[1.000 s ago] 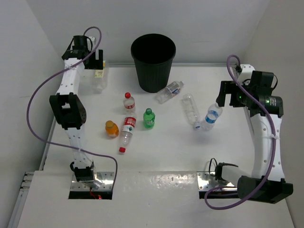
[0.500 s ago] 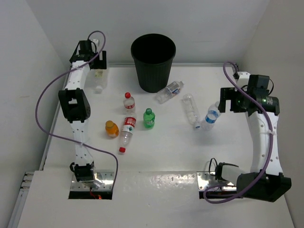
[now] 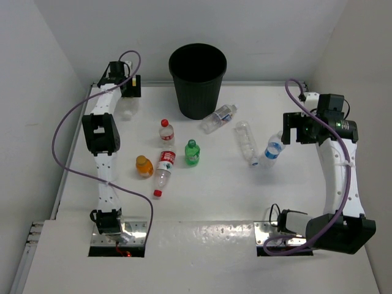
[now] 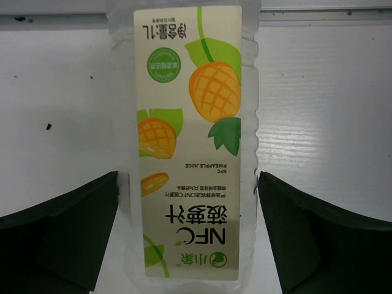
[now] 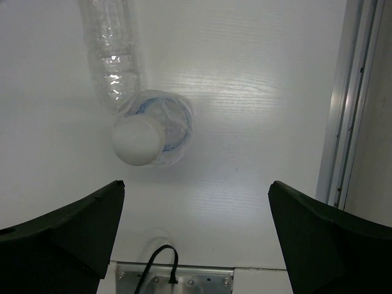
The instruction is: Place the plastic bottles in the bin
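Note:
Next, I close my right gripper on the upper body [image 3: 276, 143] [image 5: 168, 130] of the blue-labelled bottle that stands upright, just a little below its white cap.
The black bin [image 3: 197, 79] stands at the back middle. My left gripper [image 3: 125, 87] is open at the far left corner, its fingers [image 4: 61, 236] on either side of the clear yellow-labelled pineapple juice bottle [image 4: 190, 141], close to its sides; from above the bottle [image 3: 126, 109] is mostly hidden. My right gripper [image 3: 289, 131] is open and empty above the table, just right of an upright blue-labelled, white-capped bottle [image 3: 274, 150], which the right wrist view [image 5: 142, 138] shows from above. A clear bottle [image 3: 246, 141] lies beside it.
A clear blue-labelled bottle [image 3: 218, 118] lies by the bin's foot. Left of centre are an upright red-capped bottle [image 3: 166, 131], a green bottle [image 3: 193, 152], an orange bottle [image 3: 144, 165] and a lying red-labelled bottle [image 3: 163, 170]. Walls close the back and both sides.
My left gripper has come down and forward over the yellow-labelled bottle, which now sits between its fingers. My right arm has shifted slightly; its gripper stays open.

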Robot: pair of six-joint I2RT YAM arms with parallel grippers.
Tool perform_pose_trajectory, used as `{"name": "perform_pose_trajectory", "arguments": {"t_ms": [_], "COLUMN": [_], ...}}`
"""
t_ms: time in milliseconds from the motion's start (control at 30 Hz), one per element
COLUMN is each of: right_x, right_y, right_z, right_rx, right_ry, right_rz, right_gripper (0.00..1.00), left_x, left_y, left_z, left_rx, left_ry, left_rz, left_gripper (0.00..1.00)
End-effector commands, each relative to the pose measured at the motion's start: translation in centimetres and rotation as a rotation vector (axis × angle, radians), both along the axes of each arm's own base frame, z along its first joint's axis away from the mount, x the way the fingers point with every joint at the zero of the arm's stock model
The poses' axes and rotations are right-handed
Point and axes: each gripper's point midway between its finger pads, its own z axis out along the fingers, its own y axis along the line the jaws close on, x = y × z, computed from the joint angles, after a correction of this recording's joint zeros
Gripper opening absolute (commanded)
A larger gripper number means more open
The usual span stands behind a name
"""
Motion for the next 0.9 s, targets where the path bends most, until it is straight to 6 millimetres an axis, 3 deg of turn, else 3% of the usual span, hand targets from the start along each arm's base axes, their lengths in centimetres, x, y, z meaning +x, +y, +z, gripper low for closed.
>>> {"name": "perform_pose_trajectory", "arguments": {"t_ms": [0,33,167,200,267,333,400,433,467,500,600,633,700,733,767,800,867], "right_x": [0.7,0.8,0.6,0.4,0.3,0.0,-0.2,-0.3,-0.4,-0.7,-1.4,-1.6,-1.8,-2.1,-2.3,-2.4,-2.7], "right_y": [-0.6,-0.6,-0.5,-0.4,-0.1,0.4,0.6,0.6,0.6,0.7,1.1,1.0,1.2,1.1,1.4,1.5,1.7], "right_z": [1.2,1.2,0.9,0.5,0.5,0.3,0.2,0.5,0.5,0.2,1.1,0.8,1.9,2.1,2.4,2.5,3.0], "right_rx": [-0.030,-0.030,-0.025,-0.017,-0.010,0.010,0.014,0.017,0.016,0.024,0.056,0.065,0.079,0.078,0.089,0.094,0.105], "right_ry": [-0.050,-0.052,-0.046,-0.037,-0.042,-0.038,-0.037,-0.050,-0.051,-0.045,-0.092,-0.091,-0.145,-0.160,-0.169,-0.172,-0.191], "right_rz": [-0.004,-0.002,0.000,-0.001,0.010,0.025,0.028,0.025,0.028,0.016,0.013,0.004,0.011,0.002,0.009,0.010,0.006], "right_gripper": [0.99,0.99,0.99,0.99,0.99,0.97,0.97,0.97,0.97,0.97,0.96,0.96,0.96,0.96,0.96,0.96,0.96], "left_x": [1.2,1.2,1.1,1.0,0.9,0.9,0.6,0.3,0.3,-1.0,-3.1,-4.7,-6.3,-7.0,-8.8,-10.1,-12.9], "left_y": [-0.7,-0.7,-0.7,-0.5,-0.4,-1.2,-2.1,-3.7,-3.4,-3.0,-4.1,-4.9,-6.4,-6.5,-7.8,-8.8,-10.5], "left_z": [2.1,2.1,2.5,2.5,3.7,6.7,10.0,12.2,13.2,19.6,27.7,32.1,37.8,39.7,43.4,45.5,47.8], "left_rx": [-0.010,-0.010,-0.010,-0.003,-0.005,-0.039,-0.107,-0.177,-0.219,-0.244,-0.315,-0.289,-0.264,-0.259,-0.272,-0.283,-0.304], "left_ry": [-0.065,-0.065,-0.068,-0.067,-0.083,-0.148,-0.225,-0.279,-0.352,-0.491,-0.748,-0.831,-0.935,-0.972,-1.058,-1.115,-1.204], "left_rz": [0.006,0.006,0.006,0.015,0.031,0.002,-0.029,-0.081,-0.081,-0.084,-0.113,-0.138,-0.179,-0.185,-0.234,-0.271,-0.337], "left_gripper": [1.00,1.00,0.74,0.54,0.35,0.11,0.09,0.07,0.07,0.07,0.04,0.01,0.00,0.00,0.00,0.00,0.00]}}
